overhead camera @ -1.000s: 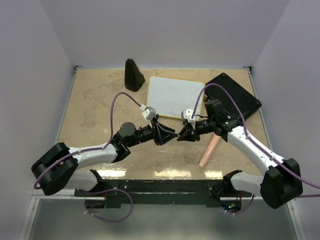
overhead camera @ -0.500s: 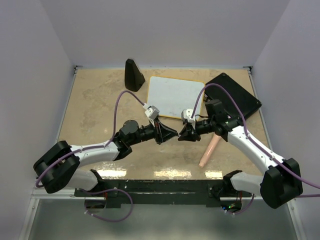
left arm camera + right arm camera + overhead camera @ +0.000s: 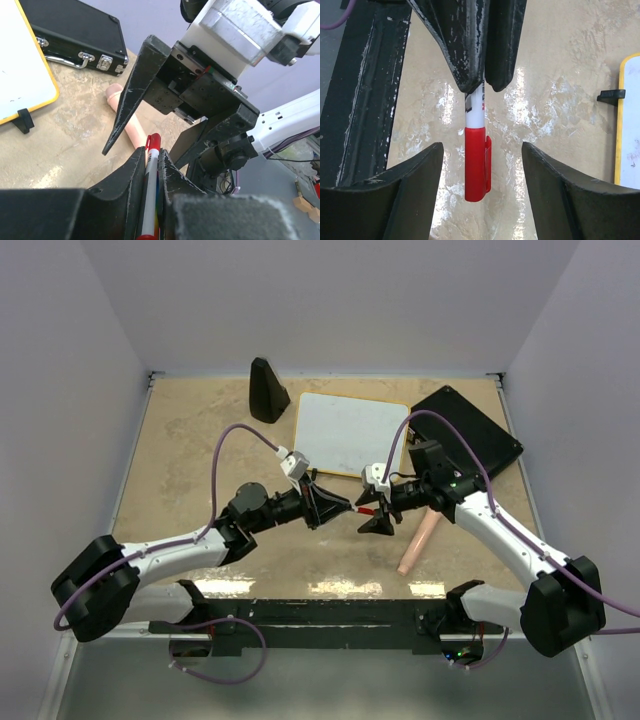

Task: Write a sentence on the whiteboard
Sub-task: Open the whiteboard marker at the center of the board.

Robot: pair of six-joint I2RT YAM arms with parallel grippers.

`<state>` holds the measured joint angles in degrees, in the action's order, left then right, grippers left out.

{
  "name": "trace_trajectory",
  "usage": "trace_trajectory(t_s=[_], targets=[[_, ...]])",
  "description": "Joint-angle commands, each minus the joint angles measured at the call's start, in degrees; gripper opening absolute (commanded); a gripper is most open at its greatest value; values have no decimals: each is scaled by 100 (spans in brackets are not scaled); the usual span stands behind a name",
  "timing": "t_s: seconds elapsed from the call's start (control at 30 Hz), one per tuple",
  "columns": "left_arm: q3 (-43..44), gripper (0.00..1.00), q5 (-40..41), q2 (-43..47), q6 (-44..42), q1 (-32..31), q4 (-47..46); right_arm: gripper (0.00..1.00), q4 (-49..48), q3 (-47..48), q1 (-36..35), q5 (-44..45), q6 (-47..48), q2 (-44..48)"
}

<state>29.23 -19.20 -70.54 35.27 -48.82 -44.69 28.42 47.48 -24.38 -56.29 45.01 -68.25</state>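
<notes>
My left gripper is holding the marker's body near its red cap, so next my right gripper pinches the red cap (image 3: 475, 165) while my left gripper regrips further back.
The whiteboard (image 3: 350, 432), white with a yellow rim, lies at the back centre of the table; its corner shows in the left wrist view (image 3: 20, 65) and its edge in the right wrist view (image 3: 630, 125). No sentence is readable on it. In front of it the two grippers meet tip to tip. My left gripper (image 3: 343, 508) (image 3: 152, 151) is shut on a white marker with a red cap (image 3: 152, 170) (image 3: 362, 510). The red cap (image 3: 477, 162) sticks out between the spread fingers of my right gripper (image 3: 378, 512) (image 3: 482, 145), which is open and not touching it.
A black case (image 3: 470, 430) (image 3: 75, 30) lies right of the board. A black cone-shaped block (image 3: 266, 390) stands at its back left. A pink cylinder (image 3: 418, 540) (image 3: 125, 115) lies on the table under the right arm. Walls close in both sides.
My left gripper closed on the marker and my right gripper opened off its cap. The grippers have drawn slightly apart, so the marker now shows between them.
</notes>
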Motion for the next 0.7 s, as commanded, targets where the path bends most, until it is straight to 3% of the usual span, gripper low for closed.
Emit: trace_trajectory(t_s=[0.0, 0.07, 0.1, 0.33, 0.4, 0.43, 0.47, 0.57, 0.67], targets=[[-32, 0, 57, 41, -160, 4, -154, 62, 111, 244, -14, -172, 219, 5], [-5, 0, 31, -3, -169, 4, -146, 52, 23, 244, -14, -137, 78, -13], [38, 0, 22, -3, -187, 13, -146, 41, 23, 244, -23, -128, 69, -22], [74, 0, -101, -126, -178, 4, -146, 2, 49, 279, -23, -180, 60, -40], [65, 5, -171, -126, -187, 4, -154, 0, 137, 296, -23, -180, 95, -57], [74, 12, -259, -109, -195, 13, -120, 0, 180, 340, -14, -198, 191, -83], [91, 27, -294, -109, -213, 13, -76, 0, 294, 367, -14, -198, 227, -101], [82, 46, -330, 23, -300, 13, 144, 0, 435, 437, -23, -198, 367, -162], [48, 51, -338, 181, -371, 30, 294, 0, 488, 446, -14, -215, 438, -163]])
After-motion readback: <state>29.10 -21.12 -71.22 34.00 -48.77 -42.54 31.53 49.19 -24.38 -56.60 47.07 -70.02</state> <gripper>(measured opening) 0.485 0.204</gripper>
